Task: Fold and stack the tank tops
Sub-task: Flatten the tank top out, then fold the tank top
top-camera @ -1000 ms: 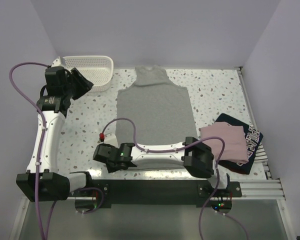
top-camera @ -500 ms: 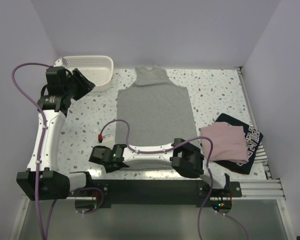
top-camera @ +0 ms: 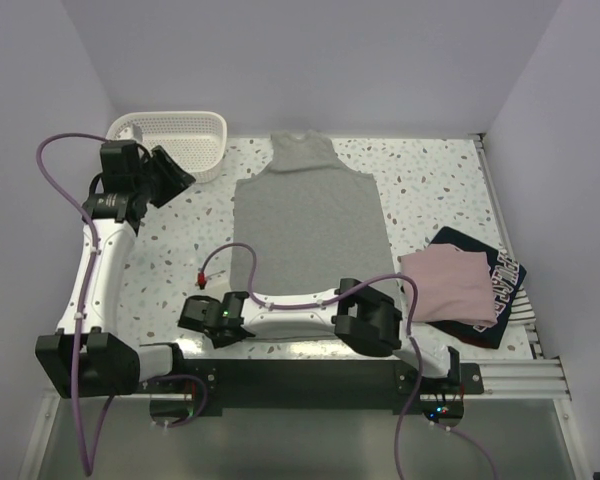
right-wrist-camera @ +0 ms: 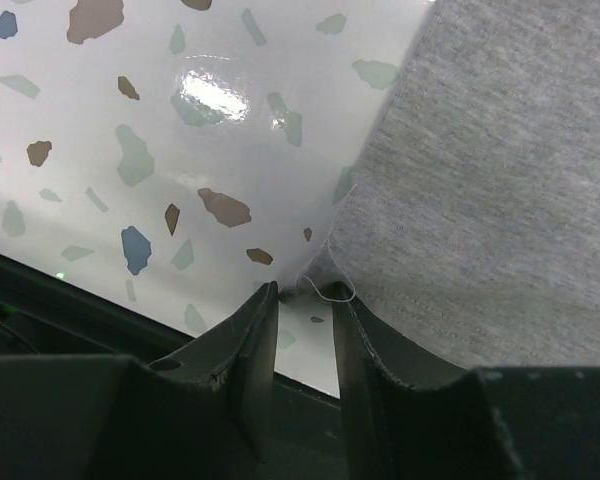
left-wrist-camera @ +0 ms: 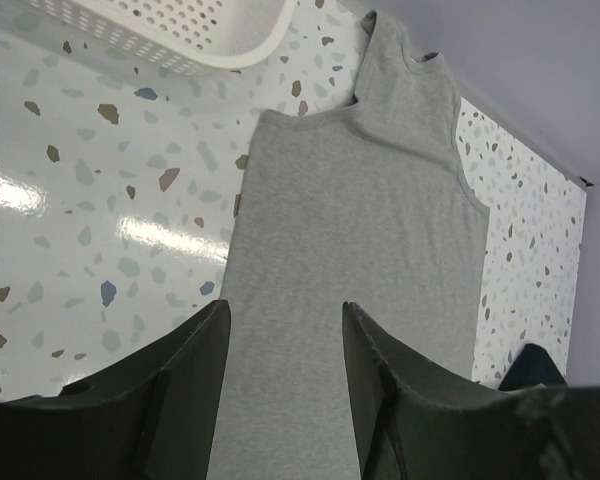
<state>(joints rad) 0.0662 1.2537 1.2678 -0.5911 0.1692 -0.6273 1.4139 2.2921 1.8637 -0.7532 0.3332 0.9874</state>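
Next, I move my left gripper to the underarm corner (top-camera: 238,183) (left-wrist-camera: 268,118) of the grey tank top nearest the white basket and close it there.
The grey tank top (top-camera: 305,215) lies spread flat in the middle of the table, neck toward the far wall. A folded pink tank top (top-camera: 450,285) rests on the navy tank top (top-camera: 502,290) at the right. My right gripper (top-camera: 225,303) is low at the grey top's near left corner. In the right wrist view its jaws (right-wrist-camera: 303,292) stand narrowly open, with the hem corner of the grey top (right-wrist-camera: 490,150) and a loose thread right at the tips. My left gripper (top-camera: 175,170) hangs open above the table's far left, and the grey top (left-wrist-camera: 360,200) shows beyond its fingers (left-wrist-camera: 285,310).
A white lattice basket (top-camera: 180,140) stands at the far left corner, close to the left gripper; its rim also shows in the left wrist view (left-wrist-camera: 180,30). The black rail of the table's near edge (top-camera: 320,375) runs just in front of the right gripper. Walls close in on three sides.
The right arm has swung left and nearer the front edge, bringing its gripper to the grey top's corner, jaws slightly wider. The left gripper has drifted a little right.
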